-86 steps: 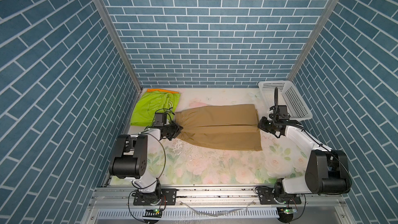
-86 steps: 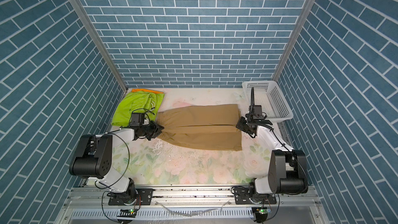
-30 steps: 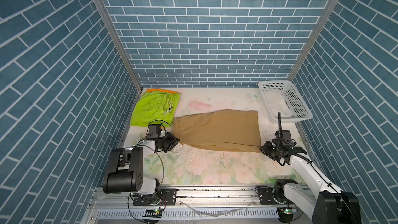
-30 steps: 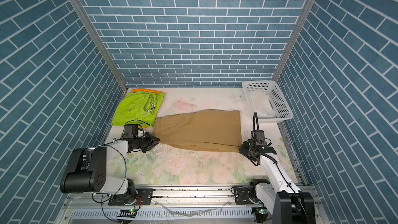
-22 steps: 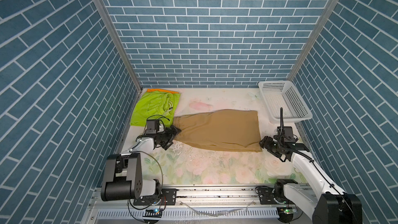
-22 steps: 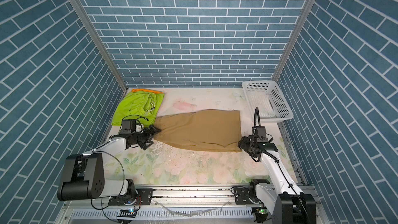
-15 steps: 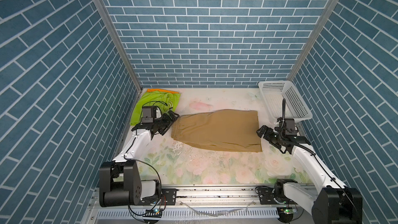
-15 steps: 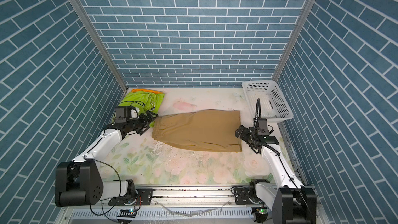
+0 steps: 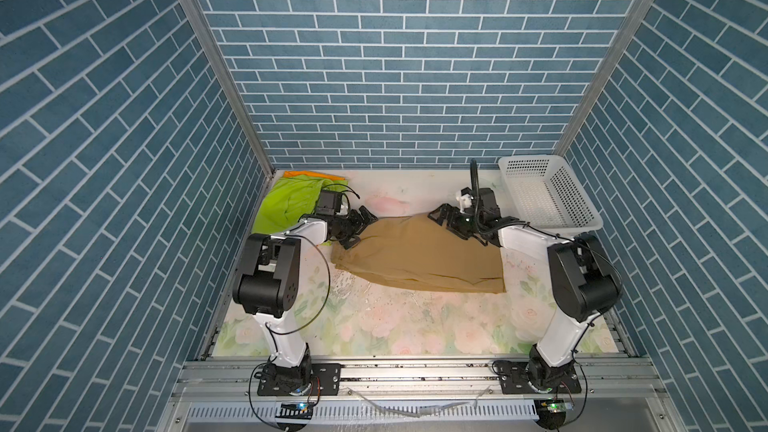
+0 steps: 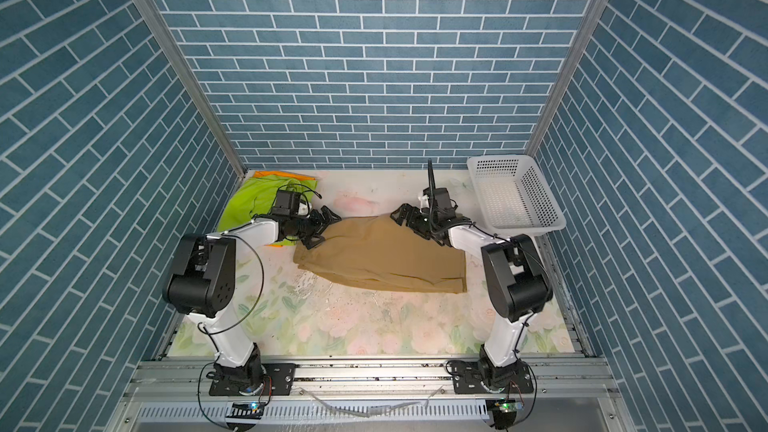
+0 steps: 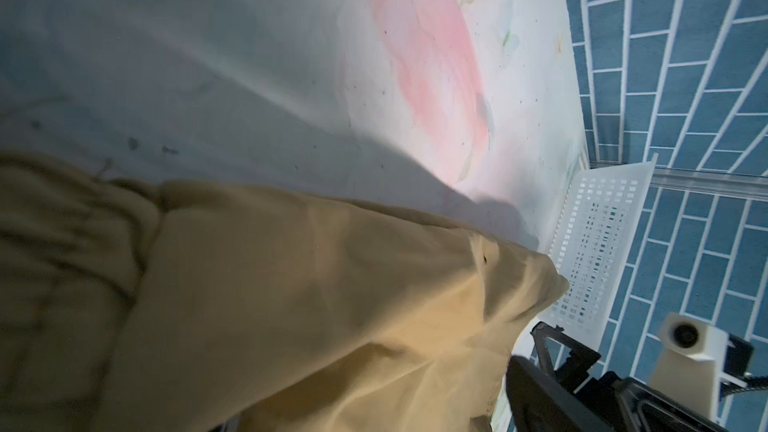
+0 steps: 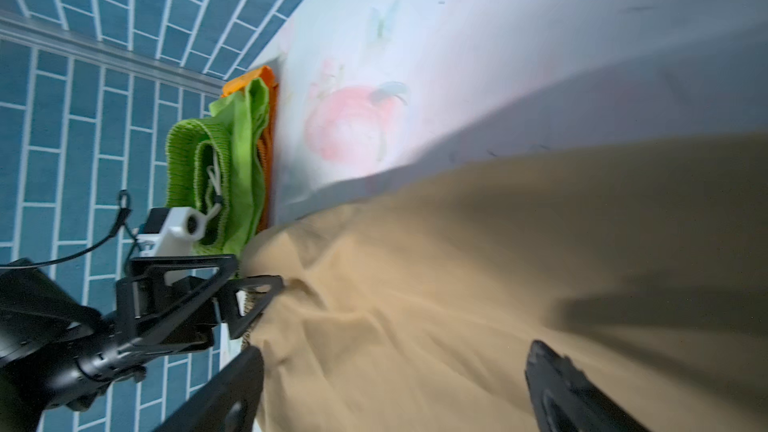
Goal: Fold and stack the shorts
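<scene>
I should next move my left gripper to the near end of the gathered waistband [image 9: 339,261] on the tan-brown shorts and close it there.
The tan-brown shorts [image 9: 419,253] [image 10: 382,257] lie folded lengthwise across the middle of the mat. My left gripper [image 9: 359,228] [image 10: 322,226] stands open over their far-left corner. My right gripper [image 9: 444,222] [image 10: 405,220] stands open over their far edge, right of the middle. In the right wrist view its two fingers [image 12: 232,392] are spread wide with tan cloth [image 12: 457,284] between them. Tan cloth [image 11: 311,305] also covers the lower part of the left wrist view. The lime green shorts [image 9: 289,201] [image 12: 232,168] lie folded on the orange shorts [image 9: 316,175] [image 12: 249,81] in the far-left corner.
A white perforated basket [image 9: 548,195] [image 10: 517,197] [image 11: 598,243] stands at the far right against the wall. Blue brick walls close in the mat on three sides. Both arms' elbows rise above the mat's left and right edges.
Both grippers opened and let go of the tan shorts' near edge. Both arms then swung away from the near side to the shorts' far edge.
</scene>
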Robot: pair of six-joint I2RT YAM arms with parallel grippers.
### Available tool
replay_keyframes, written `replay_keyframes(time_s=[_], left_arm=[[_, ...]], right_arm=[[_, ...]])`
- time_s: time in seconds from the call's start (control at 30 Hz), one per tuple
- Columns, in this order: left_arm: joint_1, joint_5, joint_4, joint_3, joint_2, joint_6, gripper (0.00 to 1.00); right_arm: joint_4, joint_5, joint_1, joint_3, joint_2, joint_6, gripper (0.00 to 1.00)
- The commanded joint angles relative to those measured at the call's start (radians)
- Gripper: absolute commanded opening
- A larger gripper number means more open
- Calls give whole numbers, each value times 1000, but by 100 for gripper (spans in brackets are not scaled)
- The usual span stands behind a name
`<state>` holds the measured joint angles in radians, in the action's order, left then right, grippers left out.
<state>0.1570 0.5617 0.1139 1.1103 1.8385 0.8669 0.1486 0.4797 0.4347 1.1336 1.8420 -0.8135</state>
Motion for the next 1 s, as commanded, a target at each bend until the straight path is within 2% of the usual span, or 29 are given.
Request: replay_keyframes(time_s=[0.0, 0.2, 0.47, 0.67, 0.87, 0.97], left_arm=[[-21, -35, 5, 34, 33, -26, 100], [-67, -45, 12, -25, 54, -51, 100], [-64, -45, 2, -109, 22, -69, 100], [25, -44, 72, -88, -37, -90, 100], [76, -79, 138, -106, -159, -85, 100], [138, -98, 143, -99, -193, -64, 99]], right_arm=[[146, 66, 42, 74, 107, -91, 98], [100, 67, 15, 138, 230, -23, 99], [4, 73, -111, 150, 220, 123, 98], [-164, 50, -142, 134, 45, 255, 98], [-173, 3, -136, -130, -201, 242, 99], [-140, 14, -134, -273, -294, 201, 99]])
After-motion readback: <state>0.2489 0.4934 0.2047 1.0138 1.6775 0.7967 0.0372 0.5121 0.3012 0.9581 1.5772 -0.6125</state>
